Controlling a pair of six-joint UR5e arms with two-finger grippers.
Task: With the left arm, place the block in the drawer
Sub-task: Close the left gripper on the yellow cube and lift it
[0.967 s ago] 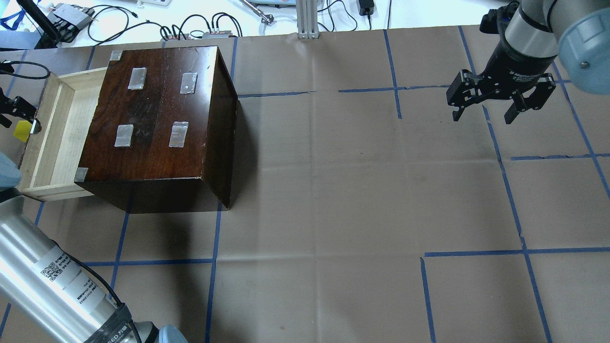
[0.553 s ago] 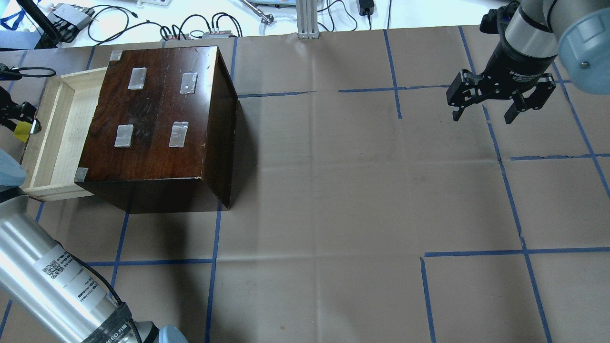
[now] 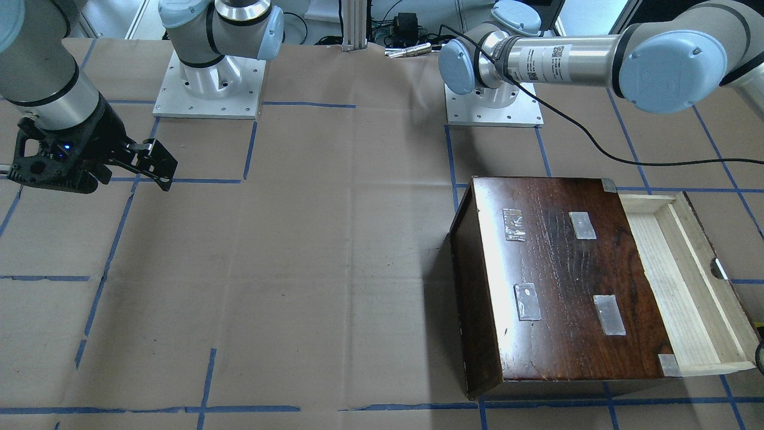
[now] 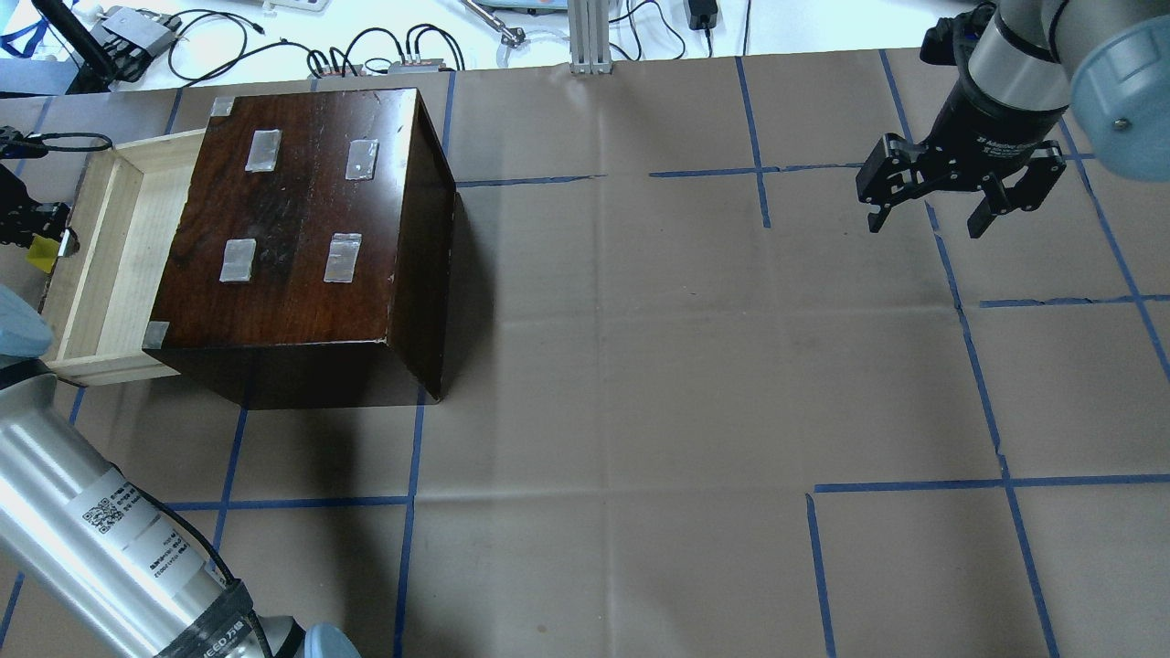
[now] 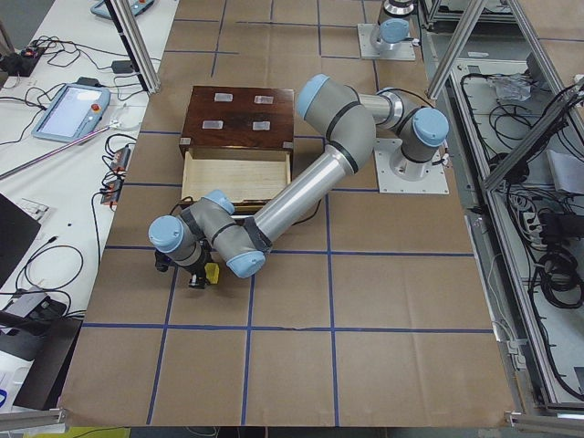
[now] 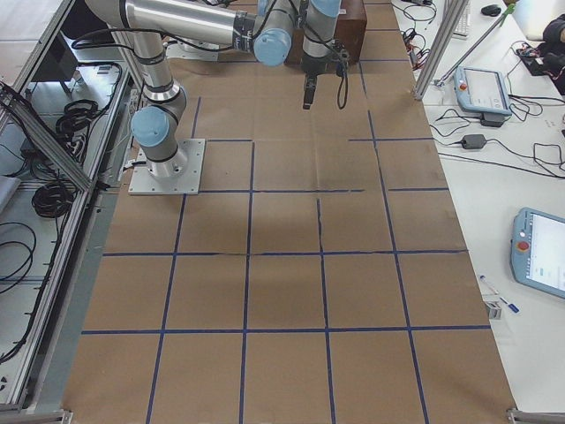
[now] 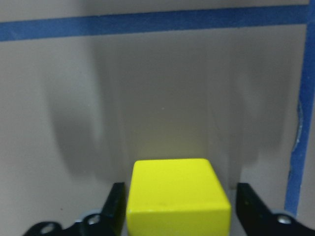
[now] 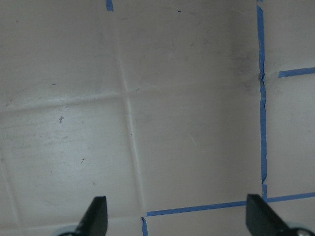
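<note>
Next, I release the yellow block from my left gripper midway (image 3: 667, 278) along the open drawer's wooden bottom, beside the brown box.
The small yellow block (image 4: 40, 255) sits on the paper-covered table, just left of the open drawer's (image 4: 101, 260) dark front. My left gripper (image 4: 30, 230) is down over it. In the left wrist view the block (image 7: 177, 196) lies between the fingers. The left finger (image 7: 117, 206) touches it and a thin gap shows before the right finger (image 7: 248, 206). The drawer is pulled out of the dark brown box (image 4: 302, 219) and its tray looks bare. My right gripper (image 4: 928, 224) hangs open and empty at the far right.
Cables and electronics lie beyond the table's far edge (image 4: 274, 46). The left arm's black cable (image 3: 597, 149) runs over the table behind the box (image 3: 561, 280). Blue tape lines grid the paper. The drawer (image 3: 674, 280) also shows in the front view.
My left gripper has come down over the yellow block, so less of it shows from overhead. The right arm, box and drawer have not moved.
</note>
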